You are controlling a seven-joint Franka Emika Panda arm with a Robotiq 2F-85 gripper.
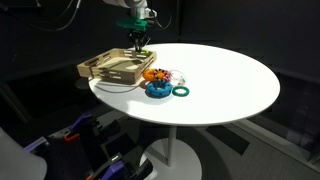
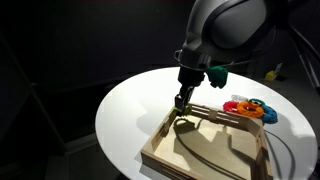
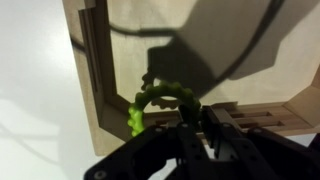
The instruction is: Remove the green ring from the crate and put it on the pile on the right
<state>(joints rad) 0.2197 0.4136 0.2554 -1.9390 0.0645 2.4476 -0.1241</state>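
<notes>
My gripper needs to release the green ring on the far side of the pile [image 1: 163, 72], just behind the orange ring.
A knobbly bright green ring [image 3: 148, 101] is pinched at its right side by my gripper [image 3: 190, 120], which is shut on it over the wooden crate [image 3: 92, 60]. In both exterior views the gripper [image 1: 138, 43] [image 2: 180, 100] hangs over the crate's [image 1: 112, 68] [image 2: 205, 150] far edge, with the ring held up at the crate's rim. The pile of rings [image 1: 160, 80] [image 2: 248, 107] lies on the white round table [image 1: 230, 85] beside the crate. It holds orange, blue and dark green rings.
The table's edge [image 2: 115, 125] drops off into a dark room all around. A cable's shadow crosses the crate floor [image 3: 230, 60]. Bare tabletop lies beyond the pile [image 1: 235, 70].
</notes>
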